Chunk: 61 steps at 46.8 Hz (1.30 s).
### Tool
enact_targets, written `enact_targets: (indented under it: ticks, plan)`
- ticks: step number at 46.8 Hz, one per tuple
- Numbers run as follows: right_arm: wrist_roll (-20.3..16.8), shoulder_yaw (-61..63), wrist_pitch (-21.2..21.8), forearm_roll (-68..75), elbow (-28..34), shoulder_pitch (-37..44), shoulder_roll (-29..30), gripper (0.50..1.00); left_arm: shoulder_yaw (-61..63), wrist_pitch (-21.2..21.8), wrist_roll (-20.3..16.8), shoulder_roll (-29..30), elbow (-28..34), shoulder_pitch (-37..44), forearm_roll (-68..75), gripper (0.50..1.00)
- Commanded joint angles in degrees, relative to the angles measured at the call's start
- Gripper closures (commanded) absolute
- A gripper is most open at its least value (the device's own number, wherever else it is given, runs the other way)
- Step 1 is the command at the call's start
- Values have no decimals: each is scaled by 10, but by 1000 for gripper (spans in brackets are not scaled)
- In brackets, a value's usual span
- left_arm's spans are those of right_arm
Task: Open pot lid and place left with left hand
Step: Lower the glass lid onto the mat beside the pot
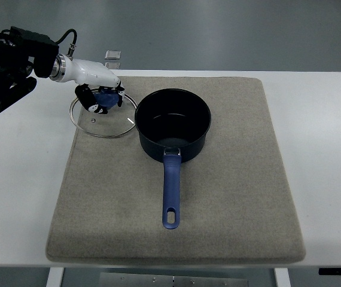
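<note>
The robot's left gripper should release the glass lid on the grey mat's far corner [108, 115], next to the dark blue pot. The lid now lies partly over the mat's edge.
A dark blue pot [172, 122] stands uncovered in the middle of the grey mat [230, 197], its blue handle [170, 191] pointing toward the near edge. The glass lid [107, 124] with a metal rim lies just left of the pot, partly over the mat's left edge, its rim close to the pot's wall. My left hand [103, 95], white with black fingers, comes in from the upper left and is curled around the lid's blue knob [107, 97]. I cannot tell whether the lid rests fully on the mat or hangs slightly above it.
The mat lies on a white table [21, 179]. A small clear object [113, 56] sits at the table's far edge behind the hand. The black forearm [6, 69] fills the upper left corner.
</note>
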Motion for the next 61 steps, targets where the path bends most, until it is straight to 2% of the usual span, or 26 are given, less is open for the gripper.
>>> enact_targets:
  ticks: [1, 9, 27, 33, 61]
  plan:
    - [1, 0, 0, 0, 0, 0, 0, 583, -1, 13, 0, 0, 3, 6, -4, 1000]
    - [0, 0, 0, 0, 0, 0, 0, 583, -4, 67, 0, 2, 4, 25, -8, 1000]
    - [1, 0, 0, 0, 0, 0, 0, 583, 0, 82, 0, 2, 7, 32, -61, 1000]
    - [0, 0, 0, 0, 0, 0, 0, 583, 0, 107, 0, -3, 15, 49, -61, 1000]
    - [0, 0, 0, 0, -1, 0, 0, 583, 2, 106, 0, 0, 14, 52, -60, 1000]
